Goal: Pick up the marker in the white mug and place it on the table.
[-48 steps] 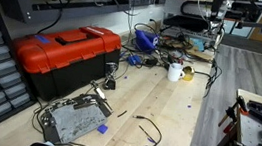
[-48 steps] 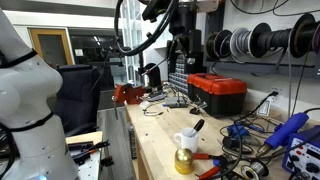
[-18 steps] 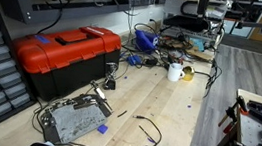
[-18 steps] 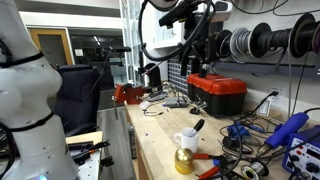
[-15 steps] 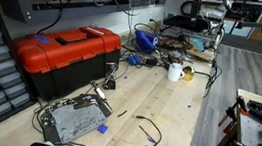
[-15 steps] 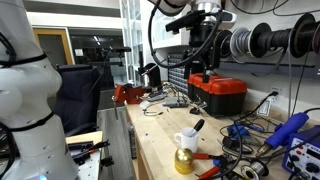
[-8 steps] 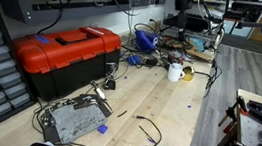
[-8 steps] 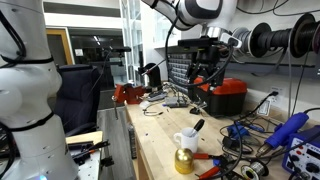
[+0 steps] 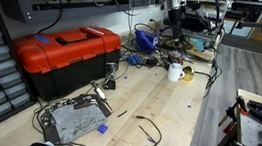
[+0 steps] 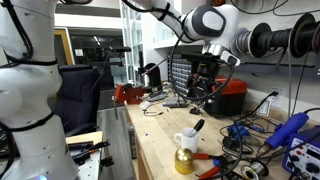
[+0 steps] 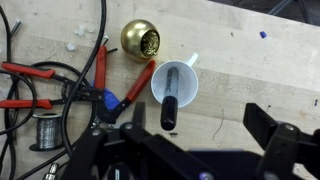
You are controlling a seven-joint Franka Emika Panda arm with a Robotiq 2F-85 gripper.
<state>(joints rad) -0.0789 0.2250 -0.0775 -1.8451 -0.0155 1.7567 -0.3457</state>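
The dark marker in the white mug is next for my gripper, which should close on the marker's upper end (image 9: 177, 62) (image 11: 168, 122), above the mug's rim.
The white mug (image 11: 175, 84) stands on the light wood table (image 11: 240, 80), with the dark marker (image 11: 170, 108) leaning out of it. In the wrist view my gripper (image 11: 200, 135) is open and empty, its fingers wide apart, above the table just beside the mug. In both exterior views the mug (image 10: 186, 140) (image 9: 174, 72) stands near the table edge, and the marker (image 10: 197, 127) sticks up from it. My gripper (image 10: 203, 98) (image 9: 174, 23) hangs well above the table, apart from the mug.
A gold ball-shaped object (image 11: 142, 40) (image 10: 184, 160) stands next to the mug. Red-handled pliers (image 11: 30, 72), black cables and a solder spool (image 11: 42, 131) lie close by. A red toolbox (image 9: 68, 53) and a grey device (image 9: 73, 121) sit further along the table.
The arm has swung down and across toward the mug's end of the table. The gripper stays open. Mug and marker have not moved.
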